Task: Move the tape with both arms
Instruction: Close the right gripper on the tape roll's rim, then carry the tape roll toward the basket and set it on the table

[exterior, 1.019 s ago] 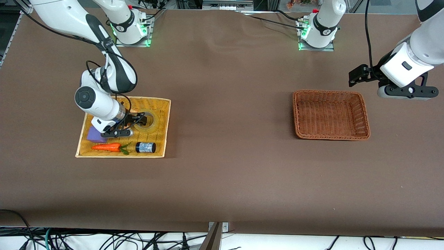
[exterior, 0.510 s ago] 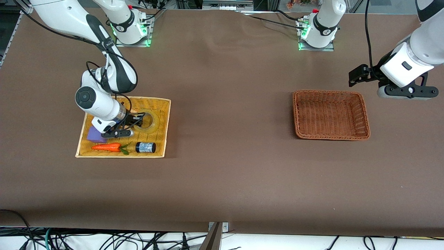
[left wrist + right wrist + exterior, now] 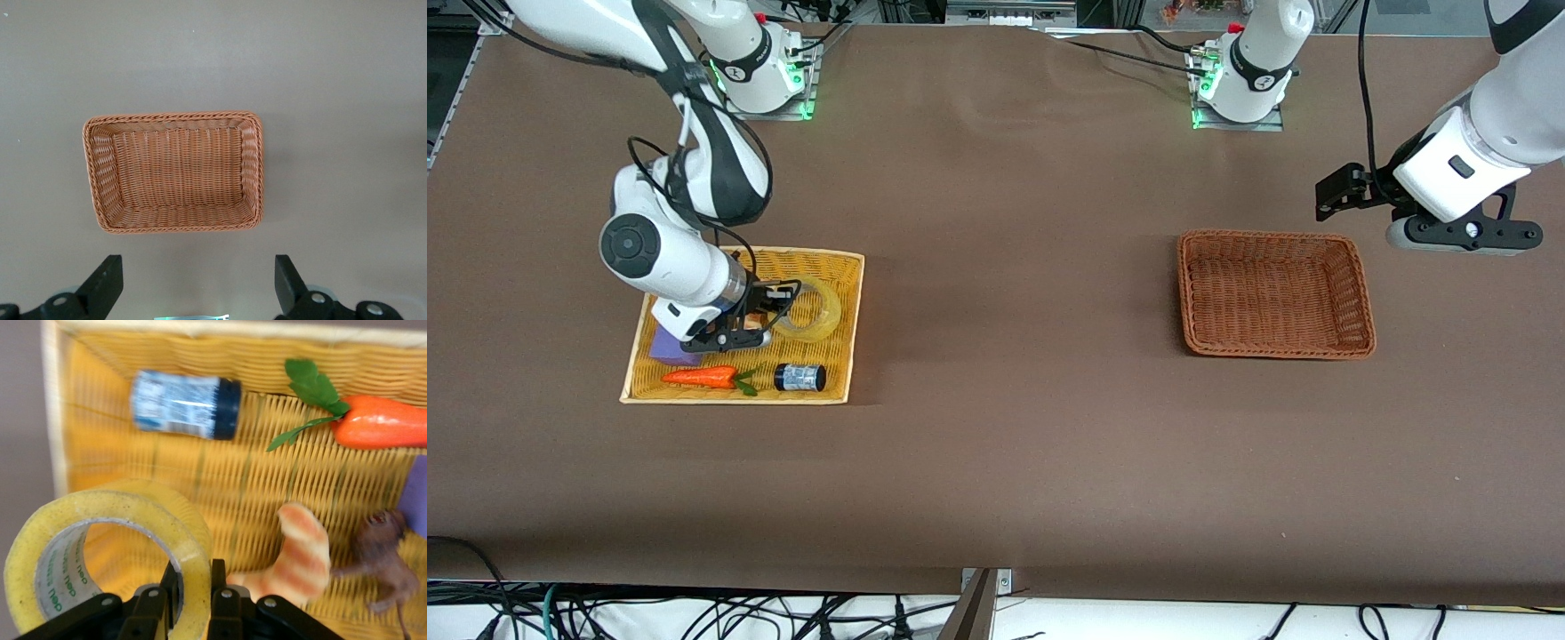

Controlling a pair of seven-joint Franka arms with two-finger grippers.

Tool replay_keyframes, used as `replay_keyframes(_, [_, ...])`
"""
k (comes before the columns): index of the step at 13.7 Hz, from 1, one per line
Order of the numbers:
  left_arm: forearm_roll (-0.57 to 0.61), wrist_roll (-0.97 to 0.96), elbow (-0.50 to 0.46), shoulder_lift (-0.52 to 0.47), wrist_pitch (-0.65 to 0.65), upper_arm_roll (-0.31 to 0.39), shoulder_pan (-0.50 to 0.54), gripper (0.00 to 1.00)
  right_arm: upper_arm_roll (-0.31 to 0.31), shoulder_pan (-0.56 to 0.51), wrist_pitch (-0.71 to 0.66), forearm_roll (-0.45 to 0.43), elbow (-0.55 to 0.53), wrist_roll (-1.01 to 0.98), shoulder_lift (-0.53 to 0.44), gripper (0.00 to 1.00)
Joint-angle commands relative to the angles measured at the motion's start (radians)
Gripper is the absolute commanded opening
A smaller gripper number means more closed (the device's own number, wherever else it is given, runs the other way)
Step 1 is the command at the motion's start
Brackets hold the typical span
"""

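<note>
My right gripper will let go of the tape on the brown cloth (image 3: 1029,300) between the yellow tray and the brown basket.
The tape (image 3: 811,311) is a yellowish ring with a grey core, tilted up above the yellow wicker tray (image 3: 845,356) at the right arm's end of the table. My right gripper (image 3: 778,302) is shut on the ring's wall, one finger inside the core and one outside; the right wrist view shows the tape (image 3: 120,540) pinched between the fingers (image 3: 219,577). My left gripper (image 3: 1336,194) is open and empty in the air next to the brown wicker basket (image 3: 1276,293), which shows empty in the left wrist view (image 3: 175,172).
In the yellow tray lie an orange carrot toy (image 3: 701,377), a black-and-blue cylinder (image 3: 799,377), a purple block (image 3: 665,348), a striped croissant toy (image 3: 297,553) and a small brown animal figure (image 3: 383,553). Brown cloth covers the table between tray and basket.
My right gripper has risen with the tape, which now tilts up off the tray floor. My left arm has shifted slightly at the same height.
</note>
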Motion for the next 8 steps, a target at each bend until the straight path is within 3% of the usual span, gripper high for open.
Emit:
replay_keyframes(1, [0.004, 0.008, 0.023, 0.005, -0.023, -0.001, 0.003, 1.0, 0.081, 0.019, -0.142, 0.001, 0.151, 0.166, 0.0, 0.0])
replay_keyframes(8, [0.004, 0.008, 0.023, 0.005, -0.024, -0.001, 0.004, 1.0, 0.102, 0.306, -0.127, -0.054, 0.459, 0.587, 0.242, 0.0])
